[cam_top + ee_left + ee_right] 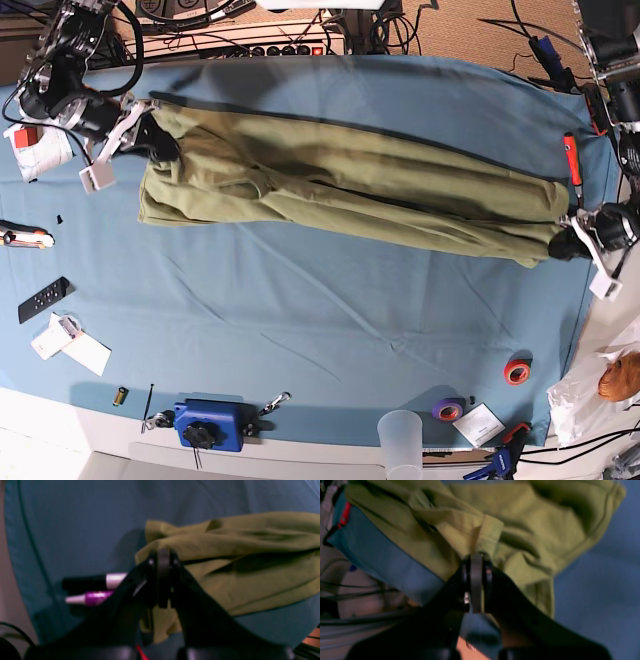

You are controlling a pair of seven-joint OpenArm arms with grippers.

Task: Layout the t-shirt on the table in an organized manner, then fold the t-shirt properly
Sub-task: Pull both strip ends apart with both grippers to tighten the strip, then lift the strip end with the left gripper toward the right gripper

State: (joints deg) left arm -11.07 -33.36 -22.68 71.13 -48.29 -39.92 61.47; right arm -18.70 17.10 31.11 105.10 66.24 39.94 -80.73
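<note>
My right gripper is to release the t-shirt's hemmed edge, now near the table edge, on the end of the bunched piece of cloth (164, 143) nearest the black remote.
The olive-green t-shirt (340, 190) is stretched into a long, bunched band across the far half of the teal table (330, 320). My left gripper (562, 245) sits at the band's right end and is shut on a fold of the t-shirt (225, 545); in the left wrist view the gripper (163, 555) pinches the cloth's edge. My right gripper (152, 140) is at the band's left end. The right wrist view shows this gripper (476, 556) shut on a hemmed edge of the t-shirt (520, 512), near the table edge.
A blue clamp block (208, 424), a clear cup (403, 432), a red tape roll (517, 372) and a purple tape roll (448, 408) line the near edge. A black remote (43, 299) and papers lie left. A red marker (570, 158) lies right. Two pens (92, 590) lie beside the left gripper.
</note>
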